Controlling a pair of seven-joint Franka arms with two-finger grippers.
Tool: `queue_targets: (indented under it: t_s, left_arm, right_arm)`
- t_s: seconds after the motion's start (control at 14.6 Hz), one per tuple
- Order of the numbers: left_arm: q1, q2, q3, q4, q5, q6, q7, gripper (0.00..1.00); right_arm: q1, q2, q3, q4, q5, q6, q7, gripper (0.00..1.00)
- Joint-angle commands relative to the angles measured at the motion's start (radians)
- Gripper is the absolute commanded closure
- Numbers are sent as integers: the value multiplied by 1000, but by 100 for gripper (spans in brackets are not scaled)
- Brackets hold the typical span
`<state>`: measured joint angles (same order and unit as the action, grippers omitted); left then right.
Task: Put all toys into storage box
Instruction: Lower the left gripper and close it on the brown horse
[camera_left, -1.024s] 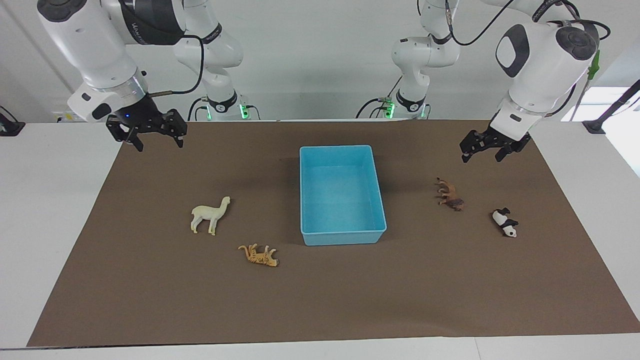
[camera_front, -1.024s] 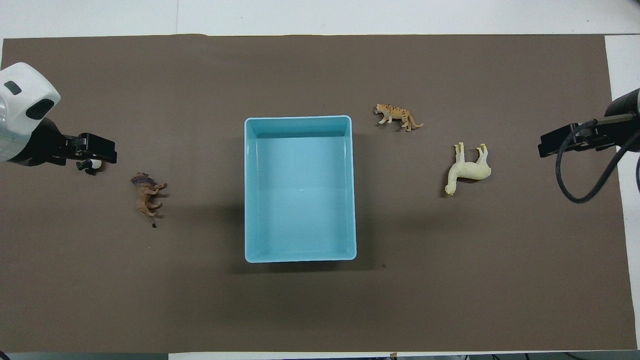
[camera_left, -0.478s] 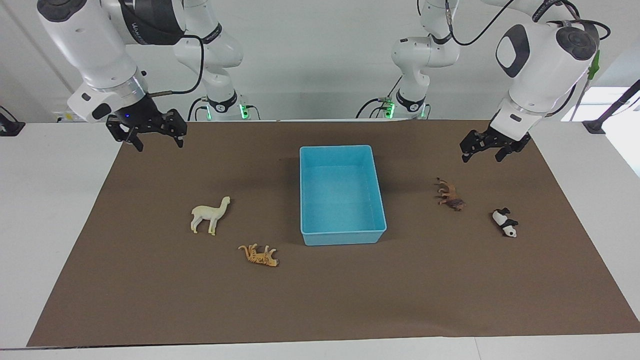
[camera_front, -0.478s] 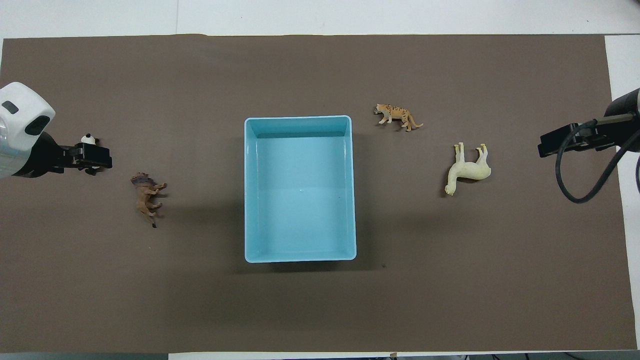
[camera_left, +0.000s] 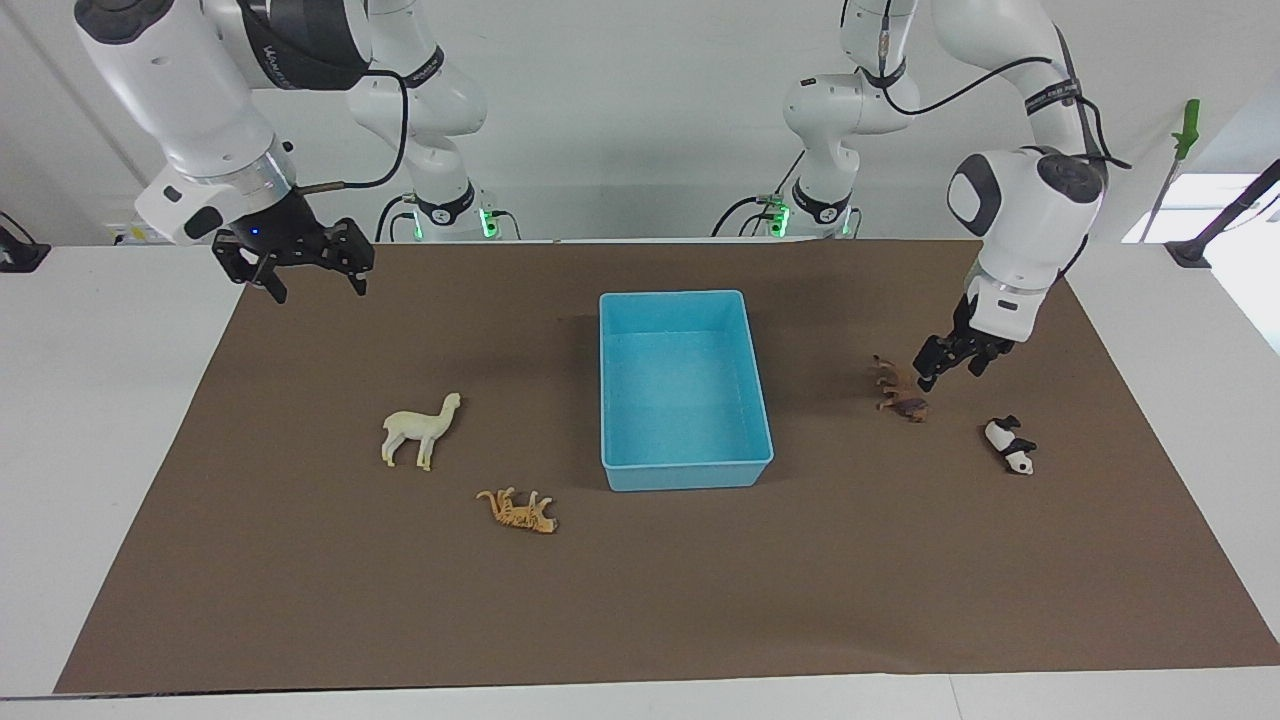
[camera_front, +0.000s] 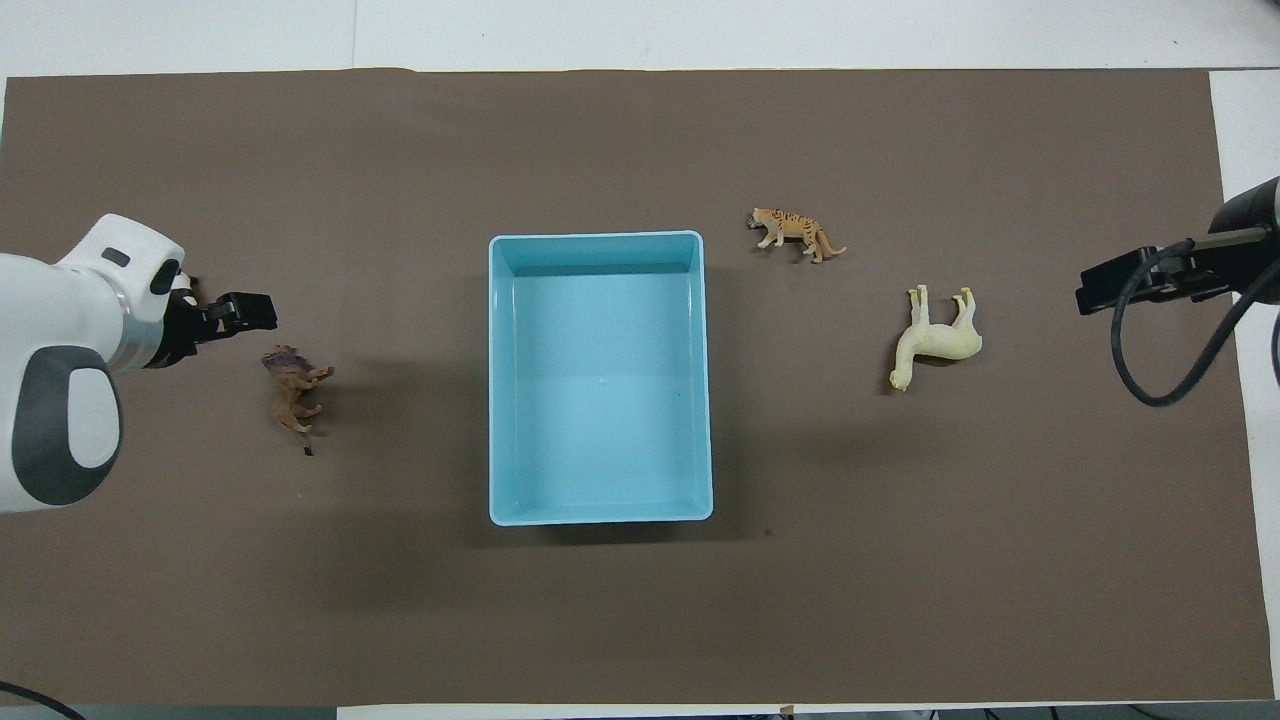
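Note:
The robot's left gripper should next go to the brown lion's head (camera_front: 284, 360), at the end opposite its tail, and close there.
The light blue storage box (camera_left: 687, 472) (camera_front: 600, 400) stands empty in the middle of the brown mat. Four toys lie on the mat. The brown lion (camera_left: 900, 392) (camera_front: 293, 390) and the panda (camera_left: 1010, 446) are toward the left arm's end. The cream alpaca (camera_left: 420, 430) (camera_front: 935, 340) and the orange tiger (camera_left: 518, 511) (camera_front: 795, 232) are toward the right arm's end. My left gripper (camera_left: 950, 368) (camera_front: 240, 312) hangs open and low over the mat, close beside the lion and holding nothing. In the overhead view the left arm hides the panda. My right gripper (camera_left: 318, 290) (camera_front: 1110, 285) waits open over the mat's side edge.
The brown mat (camera_left: 700, 600) covers most of the white table (camera_left: 100, 450). The arm bases (camera_left: 820, 210) stand at the table's edge nearest the robots.
My left gripper has come down and moved out from the mat's edge to just beside the lion. The right arm and all the toys have stayed put.

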<state>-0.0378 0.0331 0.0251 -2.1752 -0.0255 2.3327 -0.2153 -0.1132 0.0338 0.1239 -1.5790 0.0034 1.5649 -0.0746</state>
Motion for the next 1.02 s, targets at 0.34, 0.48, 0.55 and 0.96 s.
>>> queue_targets:
  t_s: [0.34, 0.48, 0.55, 0.96]
  left_arm:
    - [30, 53, -2, -118, 10, 143, -119, 0]
    - [32, 53, -2, -159, 10, 215, -191, 0]
    - [30, 54, -2, -160, 10, 217, -225, 0]
    - [24, 97, -2, -153, 10, 258, -305, 0]
  right_arm:
    - [-17, -6, 8, -10, 0, 0, -25, 0]
    - [-17, -6, 10, -10, 0, 0, -24, 0]
    - [-17, -6, 8, -10, 0, 0, -25, 0]
    - [-17, -6, 8, -10, 0, 0, -25, 0]
